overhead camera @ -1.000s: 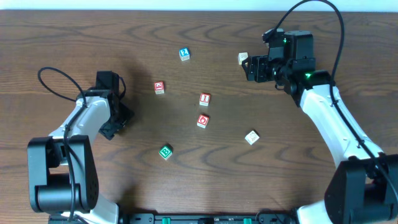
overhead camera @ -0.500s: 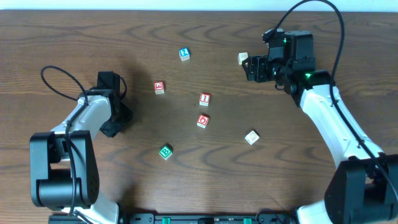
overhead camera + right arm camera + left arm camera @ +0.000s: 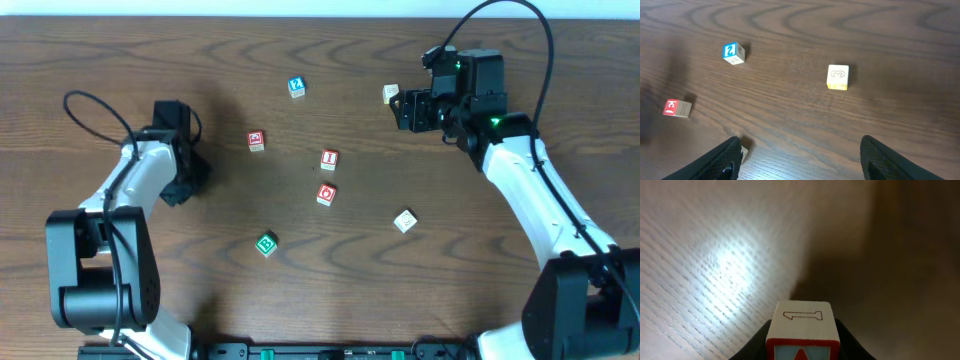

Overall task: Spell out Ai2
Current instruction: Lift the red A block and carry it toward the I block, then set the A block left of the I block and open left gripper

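Note:
My left gripper will set the white-sided cube down against the red I cube's side that faces that gripper (image 3: 317, 161).
My left gripper (image 3: 180, 190) (image 3: 802, 350) is shut on a white-sided cube (image 3: 802, 322). Its lower face has a red frame and the tip of a red letter that looks like the A; its top side shows an outlined 1. It is held above the table's left side, and the overhead view hides it. The red I cube (image 3: 329, 159) lies mid-table. The blue 2 cube (image 3: 296, 87) (image 3: 733, 52) lies farther back. My right gripper (image 3: 405, 108) (image 3: 800, 147) is open and empty, high above the back right.
A red cube (image 3: 256, 140) (image 3: 676, 107) lies left of the I cube. The red O cube (image 3: 326, 194) sits just in front of the I. The green B cube (image 3: 266, 243) is nearer the front. A white 3 cube (image 3: 391, 94) (image 3: 838, 76) lies by my right gripper. Another white cube (image 3: 404, 220) lies front right.
My left gripper has moved a little toward the back of the table with its cube. The right arm and the loose cubes have not moved.

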Robot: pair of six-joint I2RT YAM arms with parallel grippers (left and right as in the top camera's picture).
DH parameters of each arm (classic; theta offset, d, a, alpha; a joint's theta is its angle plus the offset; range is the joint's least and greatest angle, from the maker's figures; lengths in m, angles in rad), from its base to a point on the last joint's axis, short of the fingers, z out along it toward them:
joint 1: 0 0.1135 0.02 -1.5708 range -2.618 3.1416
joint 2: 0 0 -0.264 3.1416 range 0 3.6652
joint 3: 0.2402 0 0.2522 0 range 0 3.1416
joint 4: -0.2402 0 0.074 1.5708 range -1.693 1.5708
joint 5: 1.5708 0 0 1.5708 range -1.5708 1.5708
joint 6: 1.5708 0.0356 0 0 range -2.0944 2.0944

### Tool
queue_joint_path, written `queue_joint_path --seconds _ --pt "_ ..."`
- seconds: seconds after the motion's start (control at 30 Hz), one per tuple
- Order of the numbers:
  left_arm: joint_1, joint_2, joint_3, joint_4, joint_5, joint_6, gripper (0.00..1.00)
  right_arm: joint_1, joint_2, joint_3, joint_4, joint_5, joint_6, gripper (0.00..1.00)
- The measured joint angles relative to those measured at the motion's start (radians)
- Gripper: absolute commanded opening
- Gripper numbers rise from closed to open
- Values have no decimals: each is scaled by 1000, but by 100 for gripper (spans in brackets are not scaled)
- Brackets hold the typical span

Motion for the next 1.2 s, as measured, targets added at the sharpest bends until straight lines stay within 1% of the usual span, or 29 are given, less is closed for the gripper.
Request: queue_joint_path --seconds 0.07,0.17,0.3,0.4,0.53,0.7,0.9,1.2 --pt "-5 0 37 -8 0 29 17 0 0 0 0 0 0 75" --pt "-38 0 105 -5 6 104 14 0 0 0 6 0 0 75" --pt "-131 0 169 35 28 213 6 0 0 2 6 0 0 74" --pt "-226 0 189 94 50 273 6 -4 0 14 3 0 0 74" --pt "-345 3 193 145 70 309 6 -13 0 33 -13 0 0 74" --pt "-448 51 194 187 83 354 5 -24 0 44 -43 0 0 74" --pt "-485 177 194 259 85 406 6 -25 0 46 -109 0 -1 74" --pt "-483 207 194 322 105 446 6 -25 0 54 -167 0 -4 73"
